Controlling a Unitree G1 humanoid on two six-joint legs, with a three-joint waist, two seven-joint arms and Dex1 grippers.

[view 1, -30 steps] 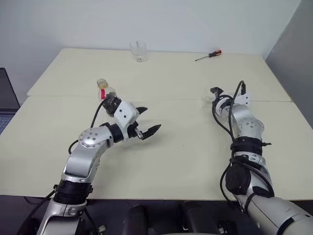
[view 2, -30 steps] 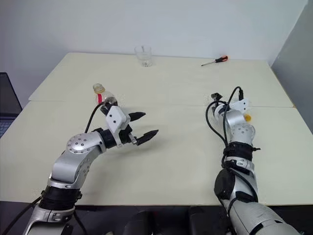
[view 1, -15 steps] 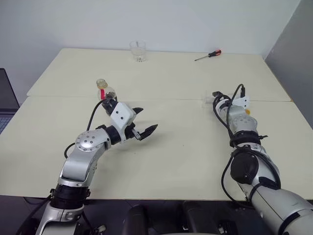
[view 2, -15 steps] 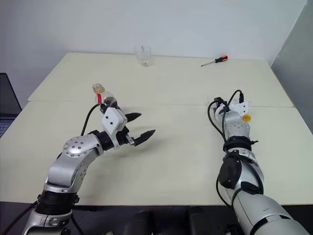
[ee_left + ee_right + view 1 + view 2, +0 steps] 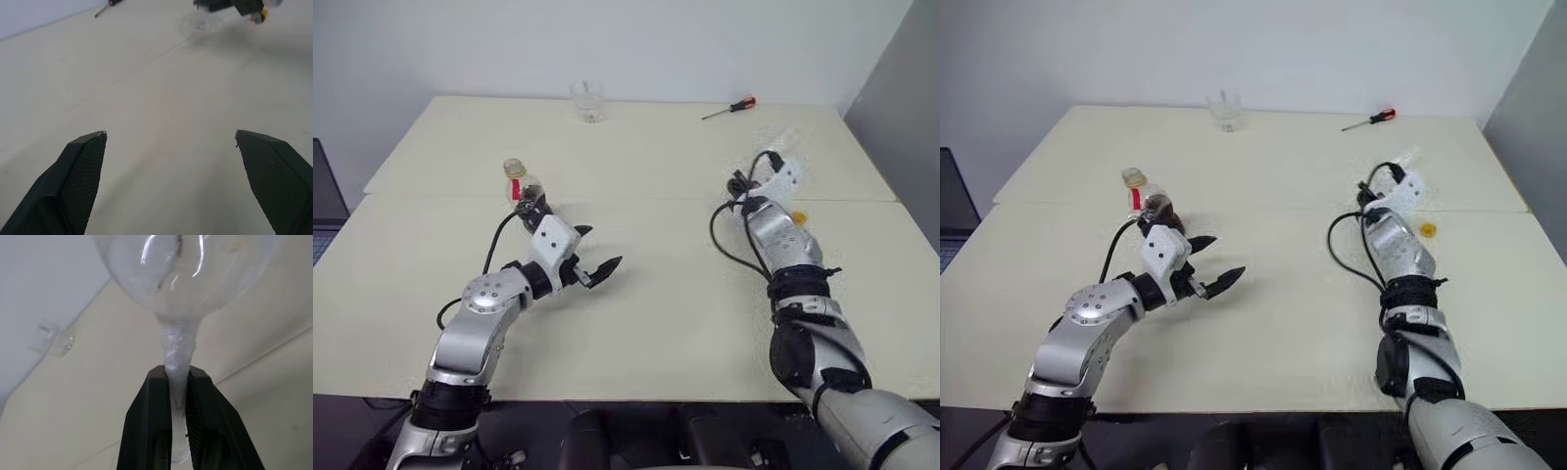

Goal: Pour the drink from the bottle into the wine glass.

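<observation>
Next, my right gripper sets the wine glass down between the bottle and the orange-yellow piece (image 5: 640, 232), just nearer than the seam.
The wine glass (image 5: 188, 269) is clear, and its rounded bowl rises just past my right gripper (image 5: 177, 374), which is shut on the thin stem at the right of the table. The bottle (image 5: 522, 182) stands at the left. It is small and clear, with an open mouth, a red strip at the neck and the dark drink (image 5: 1157, 208) low inside. My left gripper (image 5: 594, 251) hangs open and empty over the table, just in front of the bottle and to its right, not touching it.
A short clear tumbler (image 5: 588, 100) stands at the far edge, and a red-handled screwdriver (image 5: 729, 108) lies to its right. A small orange-yellow piece (image 5: 1427, 229) lies on the table beside my right forearm. A seam (image 5: 636, 199) crosses the table.
My right gripper has shut on the wine glass's stem; that wrist has rolled and moved up and left. The left arm has sunk slightly toward the left, still open.
</observation>
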